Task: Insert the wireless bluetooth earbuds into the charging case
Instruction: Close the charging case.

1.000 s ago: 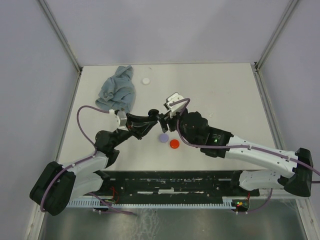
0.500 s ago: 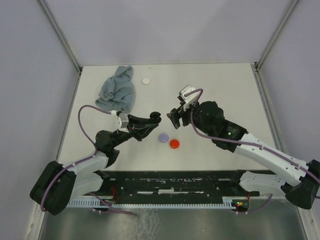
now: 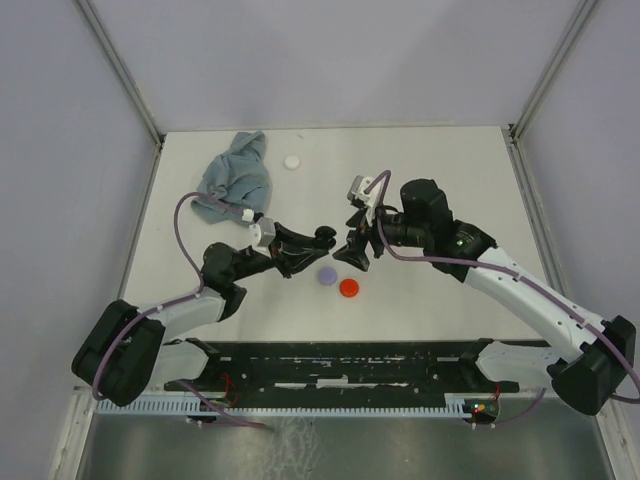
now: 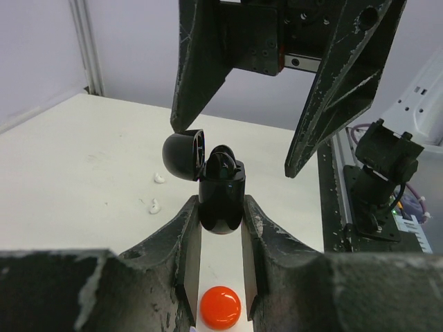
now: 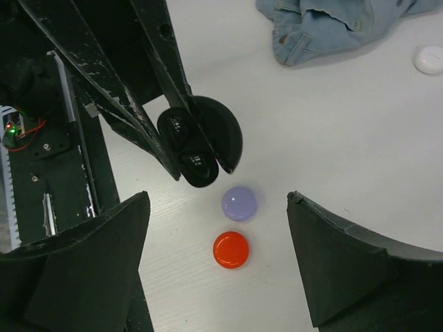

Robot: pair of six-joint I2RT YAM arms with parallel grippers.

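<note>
Next, my left gripper sets the black charging case down on the table (image 3: pixel 319 284) close beside the lavender disc. The case is now held upright above the table.
My left gripper (image 3: pixel 320 239) is shut on a small black charging case (image 4: pixel 221 200) and holds it upright above the table, its lid (image 4: pixel 183 153) flipped open. A black earbud (image 4: pixel 223 160) sits in the case's mouth. The case also shows in the right wrist view (image 5: pixel 199 149), between the left fingers. My right gripper (image 3: pixel 352 248) is open and empty, its fingers (image 4: pixel 336 76) spread just above and beyond the case. Two tiny white bits (image 4: pixel 156 191) lie on the table behind the case.
A lavender disc (image 5: pixel 239 203) and a red disc (image 5: pixel 230 250) lie on the table under the grippers. A white disc (image 3: pixel 291 161) and a crumpled blue-grey cloth (image 3: pixel 236 180) lie at the back left. Walls enclose the table.
The right gripper drew back from the case to the right, then came close again, turned and open. The left gripper reached slightly further right, still holding the case.
</note>
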